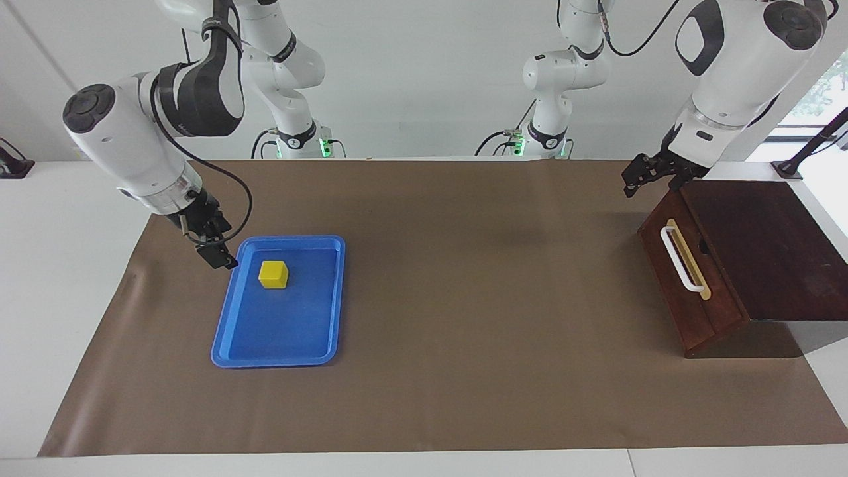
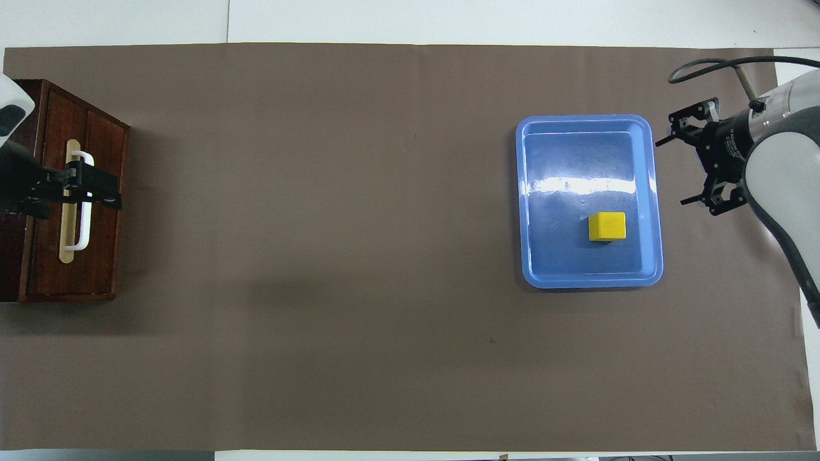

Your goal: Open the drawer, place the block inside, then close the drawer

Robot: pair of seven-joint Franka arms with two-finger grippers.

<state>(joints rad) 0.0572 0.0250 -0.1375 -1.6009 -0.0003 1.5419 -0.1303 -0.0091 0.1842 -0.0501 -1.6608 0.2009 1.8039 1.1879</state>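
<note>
I need to next close my right gripper on the yellow block in the blue tray, across the block's end (image 2: 619,226) facing my right arm.
The drawer (image 1: 692,291) (image 2: 96,256) is shut in its dark wooden box at the left arm's end of the table, its white handle (image 1: 682,260) (image 2: 82,221) facing the middle. My left gripper (image 1: 650,180) (image 2: 96,192) hangs open above the box's upper front edge, not touching it; from overhead it covers the handle. The yellow block (image 1: 273,274) (image 2: 606,226) sits in the blue tray (image 1: 278,341) (image 2: 583,153). My right gripper (image 1: 217,255) (image 2: 678,168) is open, high over the mat just outside the tray's rim, apart from the block.
A brown mat (image 1: 477,278) covers the table between tray and drawer box. White table surface borders the mat on every side. The two arms' bases stand at the robots' edge of the table.
</note>
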